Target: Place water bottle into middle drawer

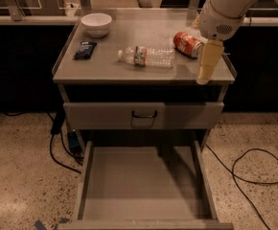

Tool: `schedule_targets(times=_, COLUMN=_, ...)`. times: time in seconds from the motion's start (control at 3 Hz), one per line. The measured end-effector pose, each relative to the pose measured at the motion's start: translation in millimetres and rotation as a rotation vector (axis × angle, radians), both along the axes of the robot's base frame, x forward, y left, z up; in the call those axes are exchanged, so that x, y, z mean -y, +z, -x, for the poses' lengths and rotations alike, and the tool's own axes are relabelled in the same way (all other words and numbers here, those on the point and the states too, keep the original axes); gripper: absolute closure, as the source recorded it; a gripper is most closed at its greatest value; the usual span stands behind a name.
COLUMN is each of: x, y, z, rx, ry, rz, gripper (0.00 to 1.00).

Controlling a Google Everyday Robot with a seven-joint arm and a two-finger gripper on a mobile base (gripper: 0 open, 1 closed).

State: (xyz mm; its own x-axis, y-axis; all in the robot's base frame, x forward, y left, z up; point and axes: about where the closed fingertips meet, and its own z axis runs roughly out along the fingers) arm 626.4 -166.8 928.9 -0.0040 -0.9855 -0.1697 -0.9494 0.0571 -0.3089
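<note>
The robot's gripper will close on the bottom end (162,57) of the water bottle, opposite the bottle's white cap and nearest the red soda can.
The water bottle (146,56) lies on its side in the middle of the grey cabinet top (105,68), white cap to the left. The middle drawer (129,186) is pulled out at the bottom of the cabinet, its flat floor bare. My gripper (203,77) hangs pointing down over the right front corner of the cabinet top, to the right of the bottle and just in front of a red soda can (188,44). It holds nothing that I can see.
A white bowl (96,23) and a dark packet (85,49) sit on the left of the top. A shut drawer front with a dark handle (144,114) is above the open drawer. Cables lie on the floor at right (254,174) and left (57,150).
</note>
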Motion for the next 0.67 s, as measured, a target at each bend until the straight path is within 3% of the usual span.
schedule_targets(times=0.33, x=-0.6, y=-0.9, z=-0.4, rx=0.0, ry=0.001, rz=0.001, gripper=0.0)
schedule_targets(times=0.67, x=-11.5, y=-15.3, z=-25.0, rx=0.0, ry=0.032, rz=0.005, gripper=0.0)
